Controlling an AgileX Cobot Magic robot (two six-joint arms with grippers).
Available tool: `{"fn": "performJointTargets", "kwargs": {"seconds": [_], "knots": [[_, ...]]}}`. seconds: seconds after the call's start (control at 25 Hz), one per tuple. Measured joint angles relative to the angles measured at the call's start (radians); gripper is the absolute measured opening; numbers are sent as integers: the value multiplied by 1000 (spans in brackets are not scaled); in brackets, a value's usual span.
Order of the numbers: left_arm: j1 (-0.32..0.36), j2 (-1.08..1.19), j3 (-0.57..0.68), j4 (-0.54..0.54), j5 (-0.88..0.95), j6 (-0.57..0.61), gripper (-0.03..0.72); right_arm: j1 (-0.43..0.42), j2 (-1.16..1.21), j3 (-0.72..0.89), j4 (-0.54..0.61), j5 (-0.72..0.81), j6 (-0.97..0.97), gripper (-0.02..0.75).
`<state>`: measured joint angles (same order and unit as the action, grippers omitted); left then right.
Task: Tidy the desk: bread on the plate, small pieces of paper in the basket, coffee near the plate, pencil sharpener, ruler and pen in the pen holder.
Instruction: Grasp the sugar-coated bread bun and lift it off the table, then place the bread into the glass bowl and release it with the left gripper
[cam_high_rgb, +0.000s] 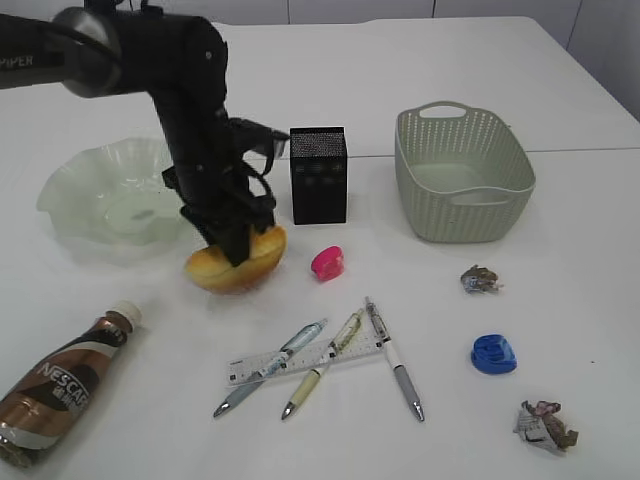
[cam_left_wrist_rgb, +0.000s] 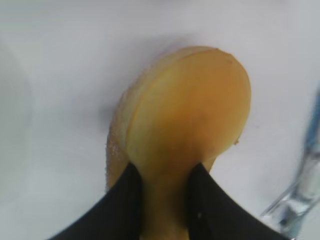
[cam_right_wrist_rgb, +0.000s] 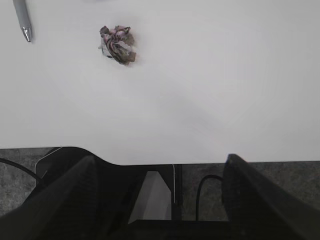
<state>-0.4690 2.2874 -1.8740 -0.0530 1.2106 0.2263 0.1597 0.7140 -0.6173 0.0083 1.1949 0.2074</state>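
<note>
My left gripper releases the bread next, in the middle of the pale green plate (cam_high_rgb: 133, 195), behind the coffee.
My left gripper (cam_high_rgb: 232, 245) is shut on the bread (cam_high_rgb: 240, 265), a golden-yellow bun tipped up on its edge just to the front right of the plate (cam_high_rgb: 80, 190). In the left wrist view both black fingers pinch the bread (cam_left_wrist_rgb: 190, 115) at its near end, the gripper (cam_left_wrist_rgb: 165, 195) squeezing it. The coffee (cam_high_rgb: 65, 385) lies on its side at the front left. The ruler (cam_high_rgb: 300, 362) lies under three pens (cam_high_rgb: 322, 365) at the front centre. A pink pencil sharpener (cam_high_rgb: 327, 262) sits before the pen holder (cam_high_rgb: 318, 175). My right gripper (cam_right_wrist_rgb: 160, 165) is open and empty over the desk's front edge.
The basket (cam_high_rgb: 470, 215) stands at the back right with nothing in it. Crumpled paper (cam_high_rgb: 480, 279) lies in front of it, and another piece (cam_high_rgb: 545, 425) (cam_right_wrist_rgb: 117, 44) sits near the front right corner. A blue sharpener (cam_high_rgb: 494, 354) rests between them. A pen tip (cam_right_wrist_rgb: 22, 20) shows top left.
</note>
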Motion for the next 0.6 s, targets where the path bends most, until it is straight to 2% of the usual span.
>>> {"fn": "performJointTargets", "kwargs": {"seconds": [0.16, 0.4, 0.6], "knots": [[0, 1, -113, -118, 1, -91, 165, 0, 0, 0, 0, 0, 0, 564], [0, 1, -235, -135, 12, -206, 164, 0, 0, 0, 0, 0, 0, 564], [22, 1, -313, -123, 23, -249, 164, 0, 0, 0, 0, 0, 0, 564]]}}
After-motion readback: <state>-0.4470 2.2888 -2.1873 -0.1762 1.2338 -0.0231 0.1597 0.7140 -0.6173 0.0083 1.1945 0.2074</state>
